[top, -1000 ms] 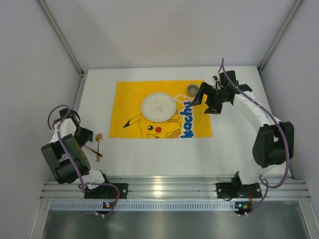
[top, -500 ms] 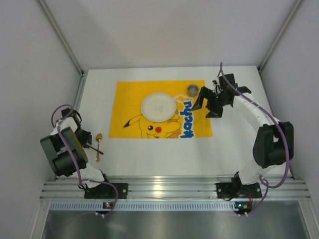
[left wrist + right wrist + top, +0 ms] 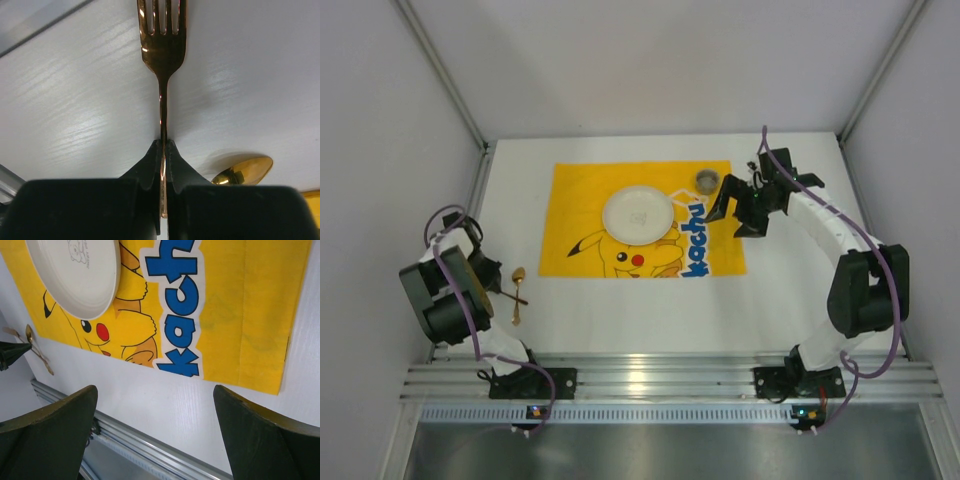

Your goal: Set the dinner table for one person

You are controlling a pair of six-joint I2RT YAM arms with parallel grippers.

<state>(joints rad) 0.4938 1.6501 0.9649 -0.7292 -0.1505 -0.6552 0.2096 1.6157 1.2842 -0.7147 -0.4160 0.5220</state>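
The gold fork is in my left gripper. Next, I let go of it on the yellow Pikachu mat (image 3: 572,219) beside the white plate, above Pikachu's black-tipped ear.
My left gripper (image 3: 163,145) is shut on the thin handle of a gold fork (image 3: 162,50), whose tines point away over the white dinner table (image 3: 75,110). The bowl of a gold spoon (image 3: 245,170) lies just to the right of the jaws. From above, the left gripper (image 3: 492,283) sits at the table's left side, with the fork (image 3: 510,295) crossing the spoon (image 3: 517,290). A white plate (image 3: 639,213) rests on the yellow Pikachu mat (image 3: 580,200). My right gripper (image 3: 732,218) hangs open and empty over the mat's right part.
A small grey cup (image 3: 707,180) stands at the mat's far right corner, just left of the right gripper. The right wrist view shows the plate (image 3: 75,270), the mat (image 3: 250,315) and the metal rail (image 3: 150,450) along the table's near edge. Grey walls enclose the table.
The left gripper's jaws have closed on the fork handle, and the left arm has shifted slightly. The right gripper has drifted a little toward the table's near edge, still open.
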